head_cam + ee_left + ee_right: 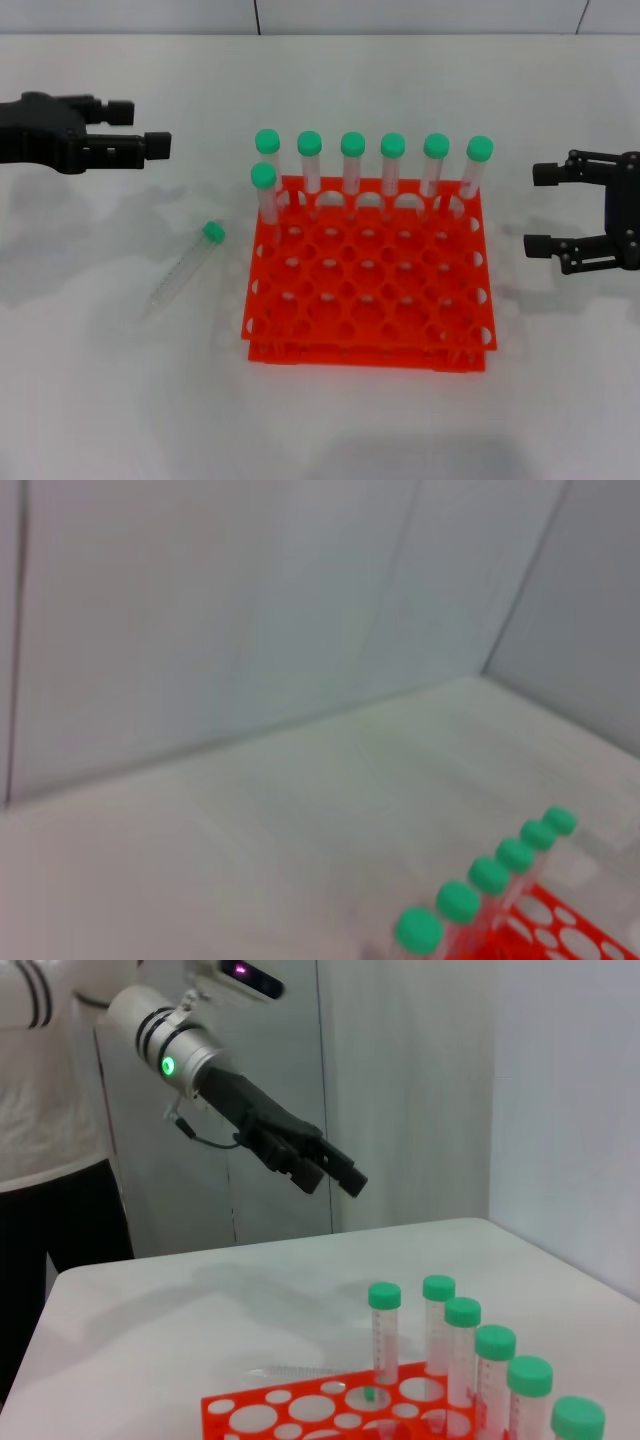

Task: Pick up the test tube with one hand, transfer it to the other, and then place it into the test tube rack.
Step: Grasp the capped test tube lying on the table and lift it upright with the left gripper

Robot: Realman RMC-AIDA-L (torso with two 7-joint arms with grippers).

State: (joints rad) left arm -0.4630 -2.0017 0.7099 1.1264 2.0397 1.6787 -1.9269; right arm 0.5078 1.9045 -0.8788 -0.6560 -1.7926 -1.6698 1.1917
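Next, the left gripper goes to the lying test tube and closes on its clear body's lower half [170,286], away from the green cap.
The test tube [185,268] lies on the white table left of the rack, its green cap pointing toward the back right. It shows faintly in the right wrist view [292,1370] behind the rack. The orange-red test tube rack [365,352] stands mid-table and holds several upright green-capped tubes [352,160] along its back row and left side. My left gripper [148,130] hovers open and empty at the back left, above and behind the lying tube; the right wrist view shows it too [330,1178]. My right gripper [540,210] stands open and empty to the right of the rack.
The rack's front rows of holes hold no tubes. Bare white table lies in front of the rack and on both sides. A person in a white top [45,1080] stands beyond the table's left side. The upright tubes' caps [489,874] show in the left wrist view.
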